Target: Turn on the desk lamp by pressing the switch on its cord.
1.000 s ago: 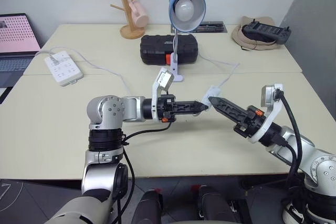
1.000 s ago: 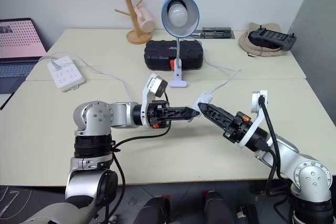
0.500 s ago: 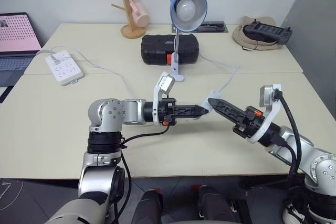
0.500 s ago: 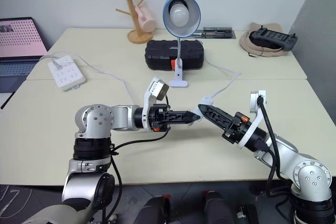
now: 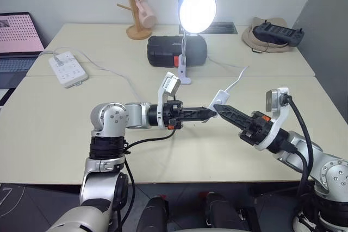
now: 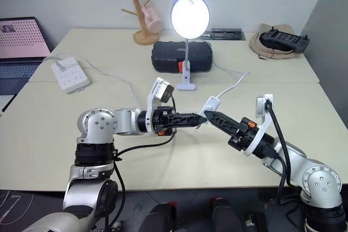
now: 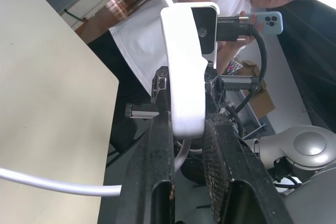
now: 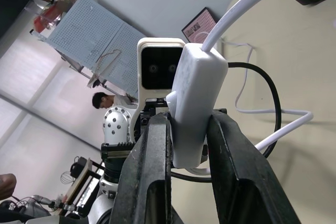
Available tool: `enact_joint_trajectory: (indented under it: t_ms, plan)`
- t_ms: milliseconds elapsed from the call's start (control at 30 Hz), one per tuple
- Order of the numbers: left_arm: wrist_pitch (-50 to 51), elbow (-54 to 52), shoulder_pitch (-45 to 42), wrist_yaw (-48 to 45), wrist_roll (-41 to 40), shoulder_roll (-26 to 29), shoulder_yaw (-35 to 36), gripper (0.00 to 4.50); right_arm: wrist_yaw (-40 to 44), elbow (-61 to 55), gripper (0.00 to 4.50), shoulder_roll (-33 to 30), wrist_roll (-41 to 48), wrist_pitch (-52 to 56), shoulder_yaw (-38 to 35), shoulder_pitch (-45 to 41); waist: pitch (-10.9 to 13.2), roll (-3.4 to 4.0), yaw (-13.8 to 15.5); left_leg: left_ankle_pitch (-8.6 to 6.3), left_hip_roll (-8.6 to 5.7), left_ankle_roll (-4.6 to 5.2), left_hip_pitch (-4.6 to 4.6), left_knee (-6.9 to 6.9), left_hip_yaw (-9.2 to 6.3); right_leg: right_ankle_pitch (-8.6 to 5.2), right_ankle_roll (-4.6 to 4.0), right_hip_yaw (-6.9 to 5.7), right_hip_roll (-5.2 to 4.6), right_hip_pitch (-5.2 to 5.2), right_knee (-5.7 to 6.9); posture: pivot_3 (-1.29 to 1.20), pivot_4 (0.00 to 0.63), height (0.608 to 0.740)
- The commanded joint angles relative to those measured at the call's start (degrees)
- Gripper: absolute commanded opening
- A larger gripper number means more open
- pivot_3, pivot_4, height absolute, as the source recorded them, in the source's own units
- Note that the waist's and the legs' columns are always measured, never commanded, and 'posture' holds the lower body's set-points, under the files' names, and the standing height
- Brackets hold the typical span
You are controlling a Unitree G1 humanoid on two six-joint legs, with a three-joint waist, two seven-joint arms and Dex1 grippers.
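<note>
My left gripper will set the white switch free on the bare tabletop (image 5: 194, 109) just in front of the desk lamp's base.
The desk lamp (image 5: 197, 10) stands at the table's middle back, its blue shade glowing bright with the bulb lit. Its white cord (image 5: 237, 81) runs forward to the small white switch (image 5: 219, 101), which hangs above the table's middle. My left gripper (image 5: 211, 112) reaches in from the left and is shut on the switch (image 7: 186, 66). Opposite it, my right gripper (image 5: 217, 107) comes from the right and is also shut on the switch (image 8: 197, 103), with a black finger (image 8: 152, 182) pressed on each side.
A black case (image 5: 176, 50) lies behind the lamp's base. A wooden mug tree (image 5: 132, 9) with a pink mug stands at the back. A white power strip (image 5: 65, 69) and a laptop (image 5: 16, 42) are at the left. A person (image 7: 226, 3) holds a phone beyond the table.
My right gripper has closed onto the switch, and the lamp's bulb has gone from dark to lit. The left gripper has kept its grip and place.
</note>
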Motion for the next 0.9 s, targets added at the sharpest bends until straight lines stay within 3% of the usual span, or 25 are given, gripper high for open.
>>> enact_joint_trajectory:
  t_ms: [33,100,167,467,633,767,900]
  plan:
    - [-0.8,-1.1,-0.2,0.8,-1.1,0.8,-0.6,0.4,-0.5,-1.0,0.59,-0.9,0.6,-1.0,-0.4,-0.5,0.0,0.0,0.1,0.0,0.01,0.0,0.0,-0.01,-0.01,0.0,0.01,-0.01,0.02,0.02,-0.04,0.0,0.15,0.74]
    - [-1.0,-1.1,-0.2,0.7,-1.2,1.1,-0.8,0.4,-0.4,-1.1,0.59,-1.0,0.4,-1.1,-0.6,-0.4,0.0,0.0,0.2,0.0,0.03,0.0,0.0,-0.01,-0.03,0.0,0.01,-0.03,0.03,0.07,-0.12,0.0,0.15,0.74]
    - [-1.3,-1.1,-0.3,0.4,-1.3,1.4,-1.2,0.4,0.0,-1.1,1.28,-1.3,0.7,-1.1,-0.8,-0.3,0.0,0.0,0.2,0.0,0.02,0.0,0.0,-0.02,-0.03,0.0,0.01,-0.03,0.03,0.08,-0.14,0.0,0.15,0.74]
    - [-5.5,1.2,-2.2,-2.4,0.3,4.7,-4.3,0.4,1.0,-1.2,3.31,-4.5,2.0,-0.8,-3.2,1.6,0.0,0.01,0.3,0.0,0.02,0.0,0.0,-0.03,-0.05,0.0,0.02,-0.04,0.02,0.11,-0.18,0.0,0.15,0.74]
    - [-17.6,7.2,-6.0,-9.7,9.3,10.2,-11.7,0.4,2.0,-3.6,4.39,-10.4,-2.1,0.1,-7.2,5.8,0.0,0.02,0.4,0.0,-0.01,0.01,0.0,-0.04,-0.03,-0.03,0.06,-0.05,0.03,0.11,-0.21,0.0,0.15,0.74]
    - [-31.6,14.7,-9.7,-17.0,19.2,12.9,-18.8,0.4,3.2,-7.6,4.49,-15.4,-10.7,0.4,-7.8,7.3,0.0,0.04,0.4,0.0,-0.01,0.01,0.0,-0.06,0.01,-0.04,0.08,-0.03,0.04,0.11,-0.26,0.0,0.15,0.74]
    - [-49.2,24.7,-13.6,-21.9,30.6,12.8,-24.9,0.4,0.1,-10.2,4.49,-16.0,-19.2,-0.6,-5.4,5.7,0.0,0.03,0.5,-0.01,0.02,0.01,-0.02,-0.08,-0.01,-0.05,0.09,-0.06,0.06,0.1,-0.28,0.0,0.15,0.74]
